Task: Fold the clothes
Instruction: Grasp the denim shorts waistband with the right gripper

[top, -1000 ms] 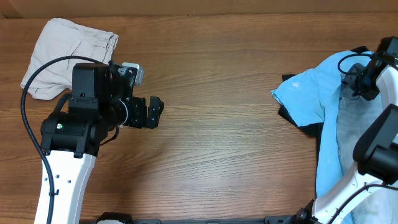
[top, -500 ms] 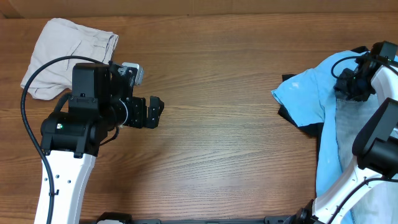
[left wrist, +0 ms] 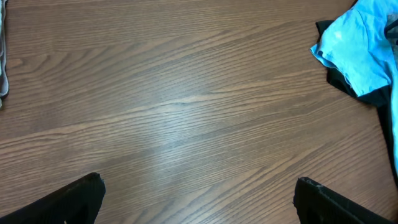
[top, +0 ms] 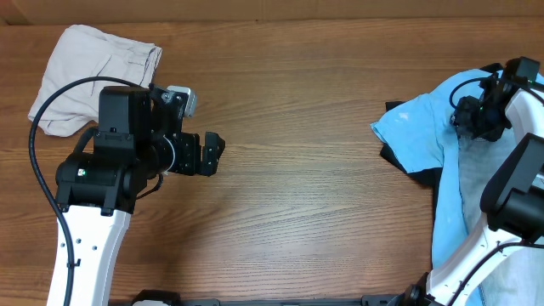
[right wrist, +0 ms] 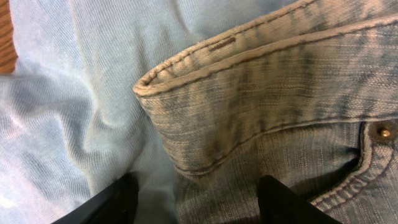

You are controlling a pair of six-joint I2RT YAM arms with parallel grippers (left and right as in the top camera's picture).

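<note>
Next, I should close my right gripper, as its open fingers already have the edge of the denim shorts between them, and pinch the folded waistband corner [right wrist: 180, 137] before I lift the shorts.
The light-wash denim shorts [top: 476, 183] lie at the table's right edge, on top of the sky-blue T-shirt [top: 421, 127], with a black garment [top: 425, 180] beneath. My right gripper [top: 470, 116] is open, its fingers straddling the denim shorts' waistband [right wrist: 249, 93] and pressing into the cloth [right wrist: 193, 205]. The beige trousers [top: 93, 72] lie neatly folded at the far left. My left gripper [top: 212, 153] is open and empty above bare wood [left wrist: 199, 199]. The T-shirt's corner shows in the left wrist view [left wrist: 357, 43].
The wooden table [top: 297, 170] stretches between the two arms. The left arm's black cable [top: 38, 144] loops over the beige trousers' side. The right arm's white link [top: 501, 246] lies over the clothes pile at the right.
My right gripper has moved a little left and down onto the denim shorts' waistband. The left arm has not moved.
</note>
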